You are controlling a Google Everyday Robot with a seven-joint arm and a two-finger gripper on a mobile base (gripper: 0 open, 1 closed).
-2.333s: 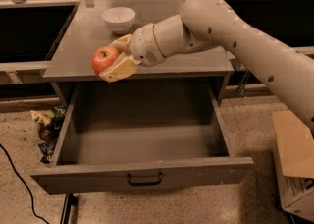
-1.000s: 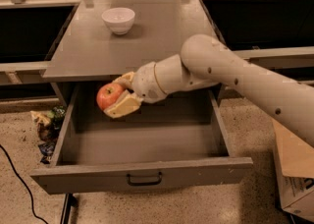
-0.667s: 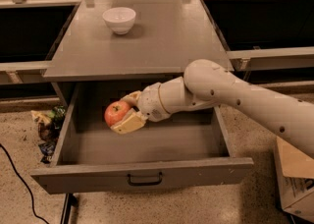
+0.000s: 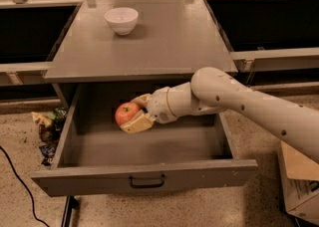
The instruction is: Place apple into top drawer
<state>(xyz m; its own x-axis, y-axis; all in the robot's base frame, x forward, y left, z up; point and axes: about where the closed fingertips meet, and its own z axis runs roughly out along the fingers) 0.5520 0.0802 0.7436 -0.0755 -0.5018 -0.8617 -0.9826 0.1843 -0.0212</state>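
Observation:
The robot's gripper should release the apple, now held well above the drawer's bottom, on the top drawer's bottom, straight [image 4: 148, 119] behind the dark handle, toward the cabinet.
The top drawer [image 4: 144, 177] is pulled wide open, a shallow grey box with a dark curved handle [image 4: 147, 181] at the centre of its front panel. My gripper [image 4: 132, 113] reaches in from the right and is shut on the red and yellow apple [image 4: 126, 113]. It holds the apple inside the drawer's opening, toward the left back, well above the drawer floor. One pale finger [image 4: 137, 123] lies under the apple, the other behind it.
A white bowl [image 4: 121, 20] stands on the grey cabinet top [image 4: 164, 42] at the back left. Crumpled wrappers [image 4: 47, 127] lie on the floor left of the drawer. A cardboard box [image 4: 299, 183] stands at the right. A black cable [image 4: 20, 183] runs over the floor.
My gripper has carried the apple from above the cabinet's front edge down into the open drawer. The drawer and bowl have not moved.

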